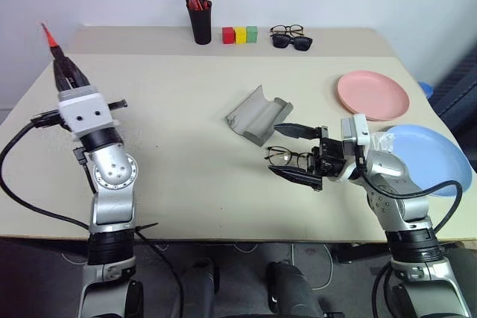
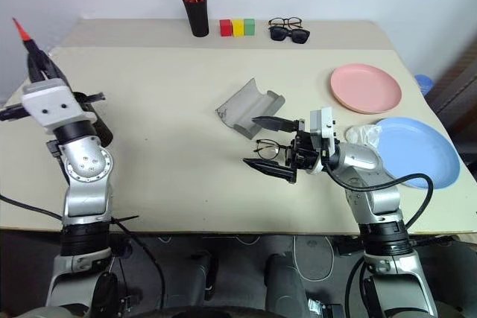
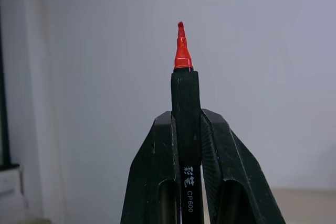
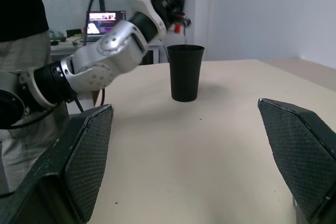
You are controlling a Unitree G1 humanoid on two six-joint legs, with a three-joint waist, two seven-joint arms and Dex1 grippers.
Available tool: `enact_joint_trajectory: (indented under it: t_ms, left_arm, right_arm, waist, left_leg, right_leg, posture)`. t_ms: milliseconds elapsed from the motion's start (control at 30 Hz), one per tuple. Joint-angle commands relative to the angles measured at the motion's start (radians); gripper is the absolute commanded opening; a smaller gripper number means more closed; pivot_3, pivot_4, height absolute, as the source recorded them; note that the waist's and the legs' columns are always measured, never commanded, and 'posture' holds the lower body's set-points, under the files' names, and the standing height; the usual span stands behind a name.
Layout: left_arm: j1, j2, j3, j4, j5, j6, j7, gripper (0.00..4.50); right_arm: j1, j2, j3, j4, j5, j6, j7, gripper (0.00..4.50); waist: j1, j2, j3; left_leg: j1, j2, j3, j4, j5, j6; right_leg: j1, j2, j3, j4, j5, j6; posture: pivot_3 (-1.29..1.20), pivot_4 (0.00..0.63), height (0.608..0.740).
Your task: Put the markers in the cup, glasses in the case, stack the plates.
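I should use my left gripper to let go of the red-tipped marker inside the black cup standing [image 1: 89, 111] close beside that gripper's own arm. The marker is raised over the table now.
My left gripper [image 1: 65, 68] is raised over the table's left side, pointing up, shut on a marker [image 3: 185, 98] with a black body and a red tip [image 1: 48, 33]. The black cup [image 4: 185, 72] stands on the table close beside that arm. My right gripper [image 1: 292, 153] is open, pointing left, its two fingers on either side of the wire-rimmed glasses [image 1: 283, 156] as seen from the head; I cannot tell whether they touch. The grey case [image 1: 258, 113] lies open just beyond. The pink plate [image 1: 373, 94] and the blue plate [image 1: 428, 156] lie apart at the right.
At the back edge stand a black pen holder [image 1: 200, 21] with red markers, three coloured blocks [image 1: 240, 34], and sunglasses with another dark-framed pair [image 1: 291, 37]. A person [image 4: 21, 9] stands beyond the table's left side by a desk with a laptop [image 4: 105, 22].
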Motion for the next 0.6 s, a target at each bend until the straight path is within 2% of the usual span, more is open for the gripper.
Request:
enact_joint_trajectory:
  t_ms: [33,300,600]
  left_arm:
    - [-0.039,0.035,0.045,0.019,0.036,-0.041,0.036,0.02]
    - [-0.108,0.139,0.059,0.253,0.12,-0.143,0.137,0.02]
    - [-0.169,0.156,0.021,0.455,0.128,-0.19,0.182,0.02]
  right_arm:
    - [-0.023,0.012,-0.002,0.001,-0.001,-0.027,0.009,4.5]
    - [-0.032,0.018,-0.001,0.017,-0.006,-0.033,0.013,4.5]
    - [-0.013,0.002,-0.013,-0.007,-0.008,-0.023,0.002,4.5]
  waist:
    - [0.001,0.0,0.0]
    - [0.0,0.0,0.0]
    - [0.0,0.0,0.0]
  left_leg:
    - [0.0,0.0,0.0,0.0,0.0,0.0]
    - [0.0,0.0,0.0,0.0,0.0,0.0]
    - [0.0,0.0,0.0,-0.001,0.0,0.0]
  right_leg:
    - [0.0,0.0,0.0,0.0,0.0,0.0]
    - [0.0,0.0,0.0,0.001,0.001,0.001]
    - [0.0,0.0,0.0,0.001,0.001,0.002]
  posture:
    - [0.0,0.15,0.74]
    - [0.0,0.15,0.74]
    - [0.0,0.15,0.74]
